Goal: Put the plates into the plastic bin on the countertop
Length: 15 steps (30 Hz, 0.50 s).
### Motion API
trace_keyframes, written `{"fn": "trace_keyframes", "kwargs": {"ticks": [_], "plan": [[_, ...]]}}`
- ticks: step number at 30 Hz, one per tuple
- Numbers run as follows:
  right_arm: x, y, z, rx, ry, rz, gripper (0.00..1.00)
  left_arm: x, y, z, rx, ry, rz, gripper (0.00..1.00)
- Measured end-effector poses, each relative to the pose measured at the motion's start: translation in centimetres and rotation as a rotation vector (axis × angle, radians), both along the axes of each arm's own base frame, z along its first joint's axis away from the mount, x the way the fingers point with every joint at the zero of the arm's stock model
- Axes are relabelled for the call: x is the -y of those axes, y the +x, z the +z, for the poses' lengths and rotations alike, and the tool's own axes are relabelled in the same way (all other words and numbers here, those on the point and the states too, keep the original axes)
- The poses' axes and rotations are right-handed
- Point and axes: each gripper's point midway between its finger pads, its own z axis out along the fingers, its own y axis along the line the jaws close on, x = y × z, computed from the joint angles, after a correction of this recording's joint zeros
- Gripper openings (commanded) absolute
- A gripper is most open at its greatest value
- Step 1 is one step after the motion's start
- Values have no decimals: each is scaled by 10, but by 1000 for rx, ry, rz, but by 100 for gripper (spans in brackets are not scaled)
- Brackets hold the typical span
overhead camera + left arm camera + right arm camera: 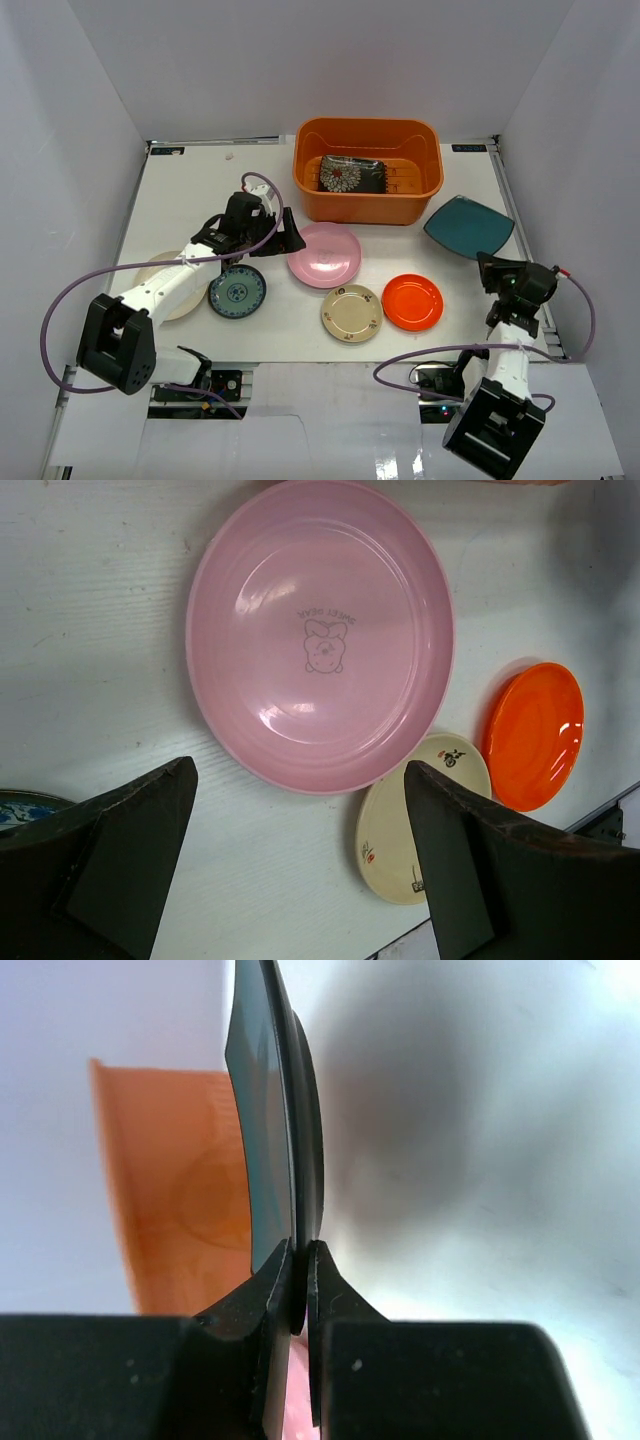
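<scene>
My right gripper needs to set the square teal plate down on the black-floral square plate [366, 176] inside the orange plastic bin.
The orange plastic bin [367, 205] stands at the back of the countertop [280, 335] with the black-floral square plate [352, 175] inside. My right gripper [487, 262] is shut on the rim of the square teal plate [468, 226], held lifted right of the bin; the right wrist view shows the plate edge-on [285, 1110] between the fingers [262, 1290]. My left gripper [283, 233] is open and empty just left of the pink plate [325, 255], which fills the left wrist view [320, 630]. The cream-gold plate [351, 312], orange-red plate [412, 301] and blue-patterned plate [237, 292] lie in front.
A white plate [160, 272] lies partly under my left arm at the left. White walls bound the table on three sides. The cream-gold plate [400, 820] and orange-red plate [535, 735] also show in the left wrist view.
</scene>
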Motion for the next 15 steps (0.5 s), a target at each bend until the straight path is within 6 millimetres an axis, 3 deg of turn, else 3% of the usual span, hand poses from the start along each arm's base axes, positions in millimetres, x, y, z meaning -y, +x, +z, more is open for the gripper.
{"fn": "trace_keyframes", "kwargs": {"ticks": [9, 12, 15], "plan": [[26, 32, 132, 201, -146, -37, 8, -4, 3, -2, -1, 10, 32, 95], [26, 38, 167, 253, -191, -15, 8, -6, 3, -4, -2, 20, 42, 94], [13, 58, 193, 273, -228, 56, 8, -7, 3, -6, -5, 26, 47, 93]]}}
